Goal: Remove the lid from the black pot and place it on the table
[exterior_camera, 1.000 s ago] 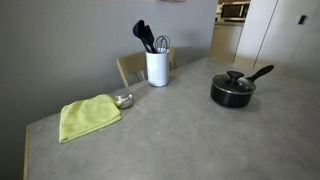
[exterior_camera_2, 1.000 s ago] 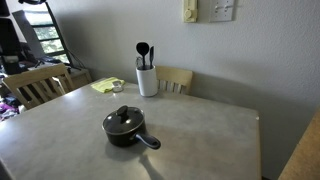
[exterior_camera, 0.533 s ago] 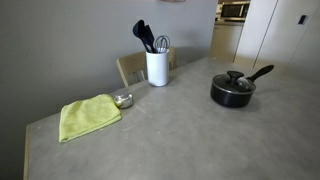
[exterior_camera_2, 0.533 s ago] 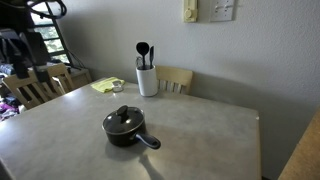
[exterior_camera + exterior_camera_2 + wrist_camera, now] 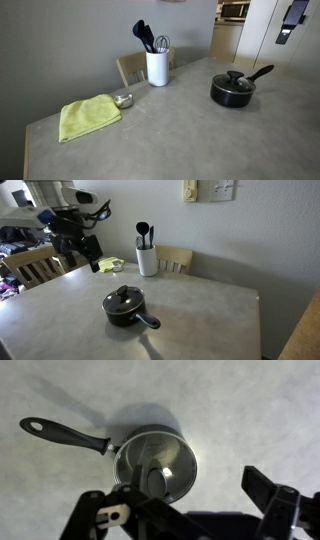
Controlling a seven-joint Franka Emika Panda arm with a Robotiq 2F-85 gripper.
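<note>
The gripper will close on the black knob [image 5: 235,75] [image 5: 156,483] on top of the glass lid, because the lid must come off the black pot.
The black pot [image 5: 232,93] stands on the grey table [image 5: 170,135] with its long handle pointing away. The glass lid [image 5: 234,80] with its black knob sits on it. Both exterior views show this; the pot [image 5: 124,310] and lid [image 5: 123,299] are near the table's [image 5: 205,305] middle. My gripper [image 5: 86,254] hangs open and empty in the air well above and to one side of the pot, and only part of it shows in an exterior view [image 5: 289,22]. In the wrist view the lidded pot [image 5: 155,465] lies far below my open jaws [image 5: 185,510].
A white utensil holder [image 5: 157,67] [image 5: 147,260] stands at the table's back. A yellow-green cloth [image 5: 88,116] [image 5: 106,266] and a small metal bowl [image 5: 123,100] lie near it. Wooden chairs [image 5: 176,258] [image 5: 35,266] stand at the table's edges.
My arm and gripper have swung into both exterior views, moving toward the table. The pot, lid and other things have not moved.
</note>
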